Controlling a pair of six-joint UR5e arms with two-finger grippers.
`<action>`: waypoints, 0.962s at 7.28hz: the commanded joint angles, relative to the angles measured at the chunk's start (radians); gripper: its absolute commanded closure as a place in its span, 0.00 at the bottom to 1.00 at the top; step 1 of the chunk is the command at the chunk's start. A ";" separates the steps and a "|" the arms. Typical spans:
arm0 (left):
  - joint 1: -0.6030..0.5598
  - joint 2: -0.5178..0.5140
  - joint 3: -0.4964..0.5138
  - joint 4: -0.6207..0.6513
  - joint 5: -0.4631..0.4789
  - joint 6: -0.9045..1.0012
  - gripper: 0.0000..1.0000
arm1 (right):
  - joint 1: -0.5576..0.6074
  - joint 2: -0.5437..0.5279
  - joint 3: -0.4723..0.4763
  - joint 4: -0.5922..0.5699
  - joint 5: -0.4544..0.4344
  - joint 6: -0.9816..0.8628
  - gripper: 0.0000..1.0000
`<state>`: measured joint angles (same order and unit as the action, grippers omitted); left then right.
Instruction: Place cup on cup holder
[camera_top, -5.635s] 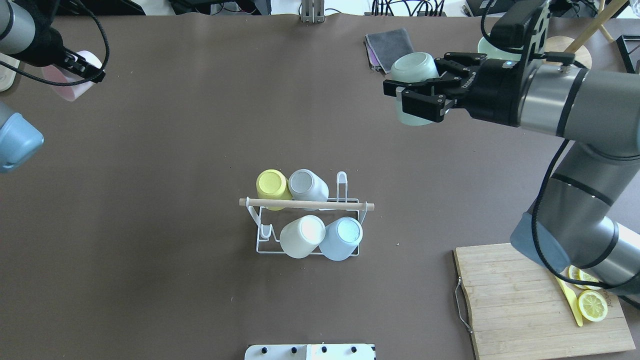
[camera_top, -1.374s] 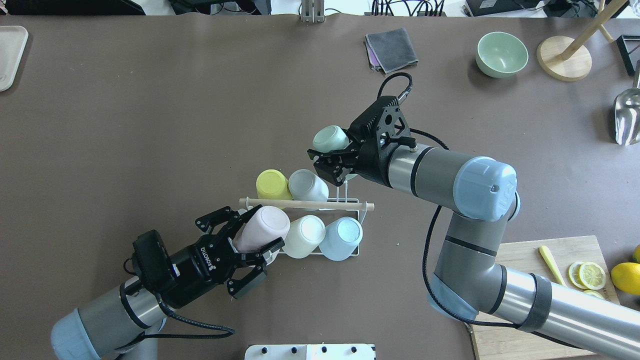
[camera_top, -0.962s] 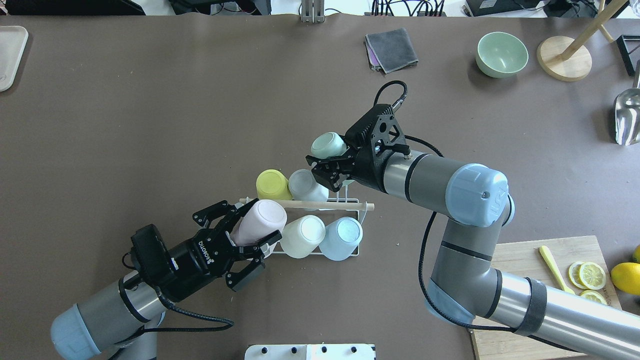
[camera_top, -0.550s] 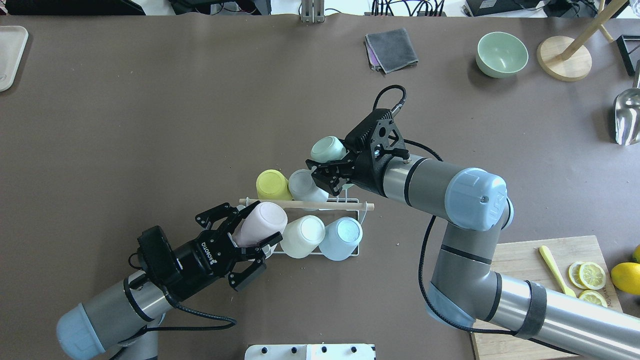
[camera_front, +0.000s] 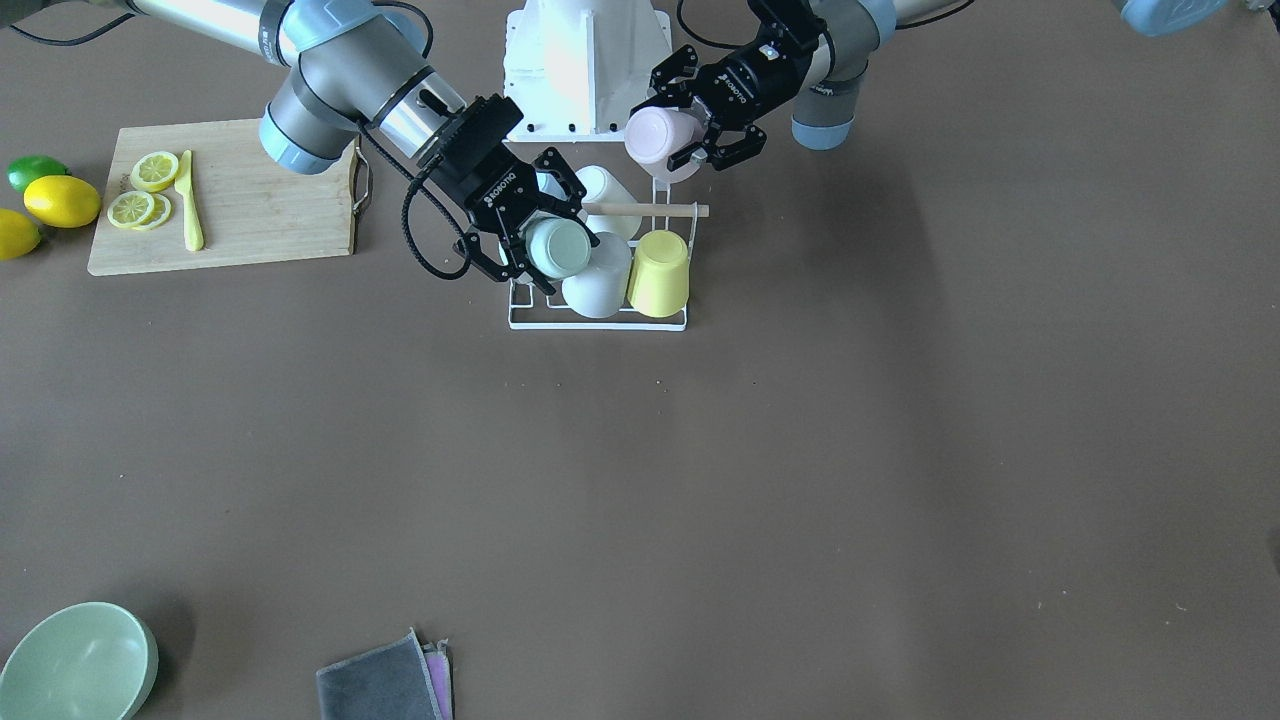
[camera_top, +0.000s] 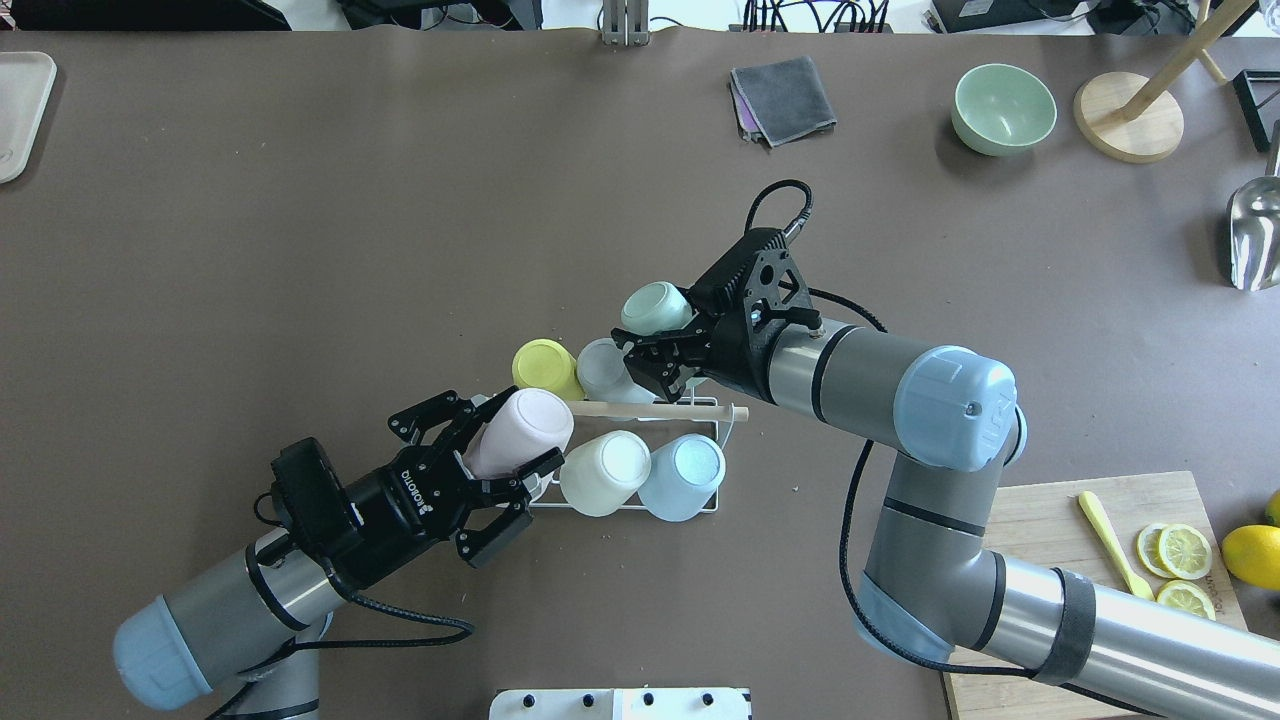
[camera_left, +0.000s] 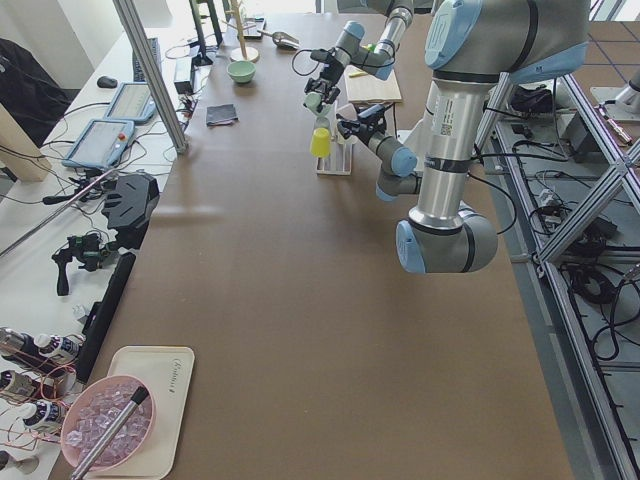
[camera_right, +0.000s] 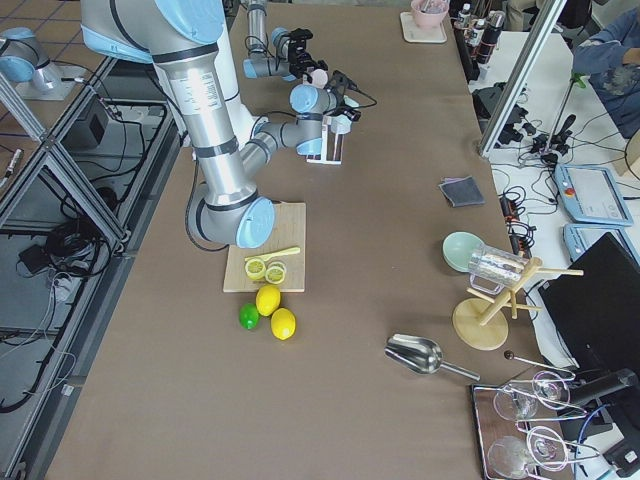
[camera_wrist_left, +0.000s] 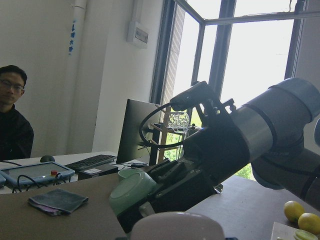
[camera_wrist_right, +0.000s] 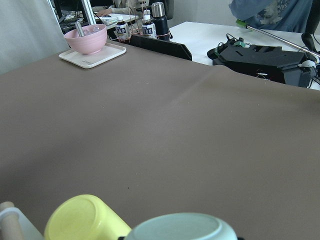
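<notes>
The pink cup, now tilted at a near rack corner, will go on the free peg of the cup holder (camera_front: 668, 200) beside the cream cup, opposite the yellow cup, where my left gripper needs to let go of it.
The cup holder (camera_top: 620, 508), a white wire rack with a wooden rod handle (camera_top: 660, 408), stands mid-table and carries yellow (camera_top: 545, 368), grey (camera_top: 608, 368), cream (camera_top: 605, 470) and light blue (camera_top: 683, 475) cups upside down. My left gripper (camera_top: 505, 440) is shut on a pink cup (camera_top: 525, 435), tilted at the rack's near left corner. My right gripper (camera_top: 660, 345) is shut on a mint green cup (camera_top: 655, 308), tilted over the rack's far right corner. The front view shows the same: pink cup (camera_front: 655, 135), mint cup (camera_front: 557, 247), rack (camera_front: 600, 325). I cannot tell whether either cup rests on a prong.
A wooden cutting board (camera_top: 1030, 600) with lemon slices and a yellow knife lies near right. A green bowl (camera_top: 1003, 108), grey cloth (camera_top: 783, 98), wooden stand (camera_top: 1128, 128) and metal scoop (camera_top: 1255, 230) sit at the far right. A white tray (camera_top: 20, 110) lies far left.
Both arms carried their cups from the table's far corners in to the rack. In the last half second the mint cup moved slightly nearer the rack; the pink cup moved slightly toward the far side.
</notes>
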<state>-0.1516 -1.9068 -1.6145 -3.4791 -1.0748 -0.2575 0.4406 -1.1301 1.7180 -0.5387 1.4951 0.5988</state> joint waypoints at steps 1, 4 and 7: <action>-0.005 -0.009 0.002 0.002 0.001 0.000 1.00 | 0.000 0.001 0.000 0.000 -0.001 0.003 1.00; -0.017 -0.009 0.015 0.009 0.001 0.000 1.00 | 0.000 0.003 0.005 0.002 -0.003 0.003 0.00; -0.025 -0.009 0.024 0.011 0.001 0.000 1.00 | 0.000 0.003 0.005 0.002 -0.003 0.003 0.00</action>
<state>-0.1749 -1.9166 -1.5942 -3.4694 -1.0738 -0.2577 0.4403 -1.1276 1.7226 -0.5369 1.4926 0.6013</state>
